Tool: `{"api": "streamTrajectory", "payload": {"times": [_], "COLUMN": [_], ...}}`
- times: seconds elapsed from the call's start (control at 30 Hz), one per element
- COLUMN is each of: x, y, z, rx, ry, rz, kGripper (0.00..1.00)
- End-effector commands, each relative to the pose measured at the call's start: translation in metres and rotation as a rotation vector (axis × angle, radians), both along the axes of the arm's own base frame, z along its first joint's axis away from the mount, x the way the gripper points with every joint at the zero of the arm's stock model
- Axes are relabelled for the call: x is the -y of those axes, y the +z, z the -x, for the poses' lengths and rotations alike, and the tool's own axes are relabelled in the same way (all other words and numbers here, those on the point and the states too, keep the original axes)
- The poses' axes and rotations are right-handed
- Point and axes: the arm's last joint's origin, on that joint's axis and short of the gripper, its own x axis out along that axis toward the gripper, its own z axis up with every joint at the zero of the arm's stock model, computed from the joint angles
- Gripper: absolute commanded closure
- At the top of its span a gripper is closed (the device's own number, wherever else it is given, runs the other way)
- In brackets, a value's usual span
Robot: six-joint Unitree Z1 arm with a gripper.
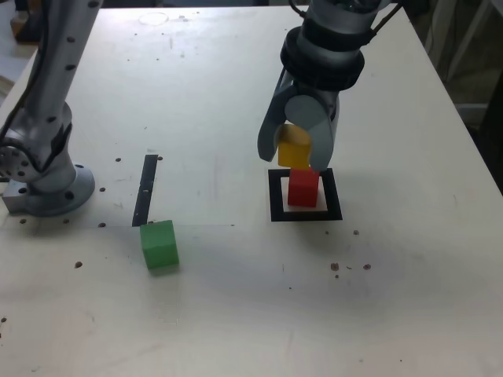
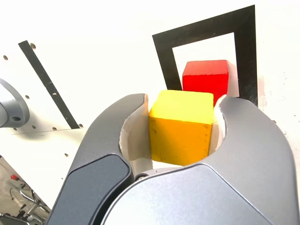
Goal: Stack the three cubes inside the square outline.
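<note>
The yellow cube, now held just above the red cube, will be released by my gripper on top of the red cube (image 1: 309, 166) (image 2: 206, 70).
The red cube (image 1: 302, 188) (image 2: 206, 77) sits inside the black square outline (image 1: 276, 196) (image 2: 246, 51) on the white table. My gripper (image 1: 297, 153) (image 2: 180, 110) is shut on the yellow cube (image 1: 295, 147) (image 2: 180, 126) and holds it in the air just above and slightly to the exterior view's left of the red cube; the two do not seem to touch. The green cube (image 1: 159, 244) lies loose on the table toward the exterior view's lower left, out of the wrist view.
A narrow black tape strip (image 1: 145, 188) (image 2: 47, 82) lies just beyond the green cube. The arm's grey base (image 1: 47, 184) is bolted at the exterior view's left edge. Small dark specks (image 1: 346, 267) dot the white tabletop (image 1: 236, 314).
</note>
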Motion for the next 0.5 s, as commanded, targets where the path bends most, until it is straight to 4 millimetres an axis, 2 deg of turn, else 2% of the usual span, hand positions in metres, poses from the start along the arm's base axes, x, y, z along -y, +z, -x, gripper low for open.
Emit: {"api": "streamTrajectory", "payload": {"times": [0.0,0.2,0.47], "x": [0.000,0.001,0.002], "y": [-0.005,-0.016,-0.020], "z": [-0.003,-0.013,-0.016], "rx": [-0.010,-0.026,-0.037], "ry": [0.001,0.005,0.009], "rz": [-0.003,0.008,0.015], "kGripper": [0.66,0.66,0.53]}}
